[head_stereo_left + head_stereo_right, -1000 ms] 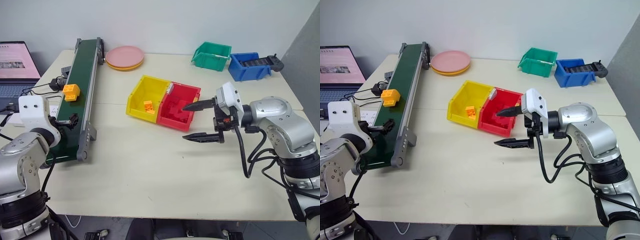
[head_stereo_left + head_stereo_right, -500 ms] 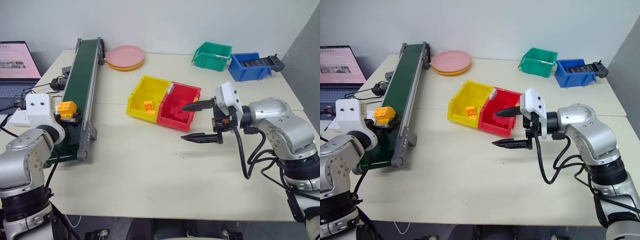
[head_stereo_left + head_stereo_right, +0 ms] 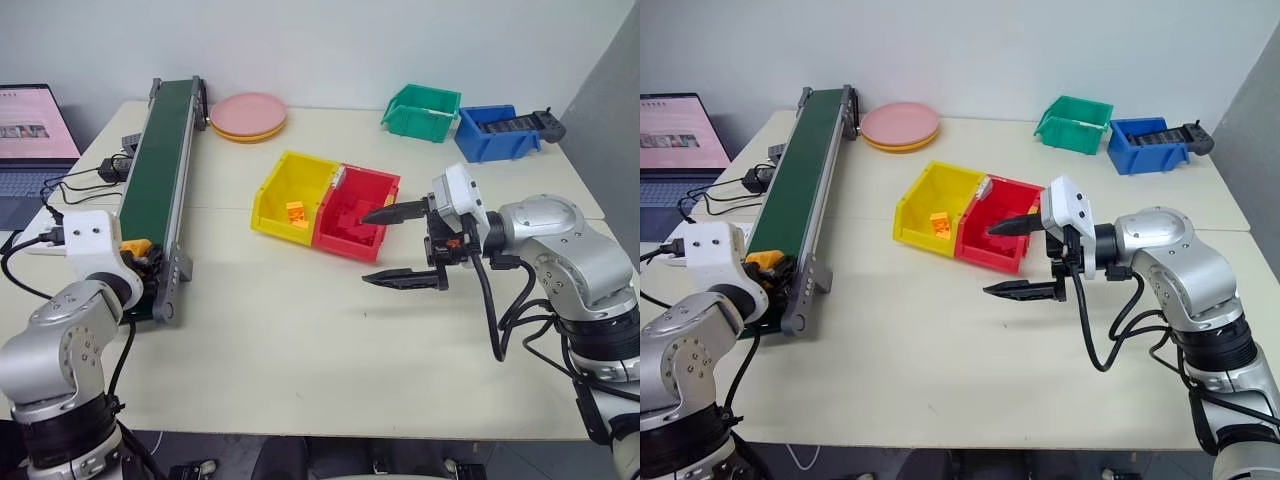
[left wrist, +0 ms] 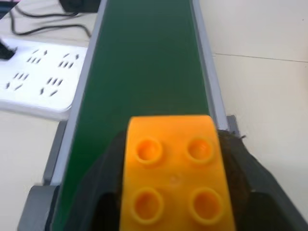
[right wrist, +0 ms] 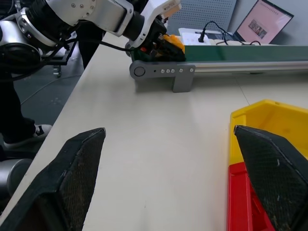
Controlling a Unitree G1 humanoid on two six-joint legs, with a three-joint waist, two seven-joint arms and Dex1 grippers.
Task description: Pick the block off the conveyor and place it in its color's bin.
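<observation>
My left gripper needs to drop the yellow-orange block inside the yellow bin [image 3: 283,201] beside the small orange brick, toward the conveyor.
The yellow-orange studded block [image 4: 173,178] sits at the near end of the conveyor [image 3: 165,130], on the dark green belt. My left gripper [image 3: 140,255] is shut on the block, its black fingers [image 4: 108,192] pressed against the block's sides. The yellow bin [image 3: 275,185] stands mid-table, touching a red bin [image 3: 378,192], and holds one small orange brick [image 3: 295,211]. My right gripper [image 3: 375,247] hovers open and empty to the right of the red bin, pointing toward the conveyor.
Pink plates [image 3: 248,113] lie to the right of the conveyor's far end. A green bin [image 3: 422,110] and a blue bin [image 3: 497,130] stand at the back right. A laptop [image 3: 30,130], cables and a white power strip [image 4: 38,82] lie left of the belt.
The block rode down the belt to its near end. My left gripper sank and drew back a little, then closed on the block. The right arm stayed put.
</observation>
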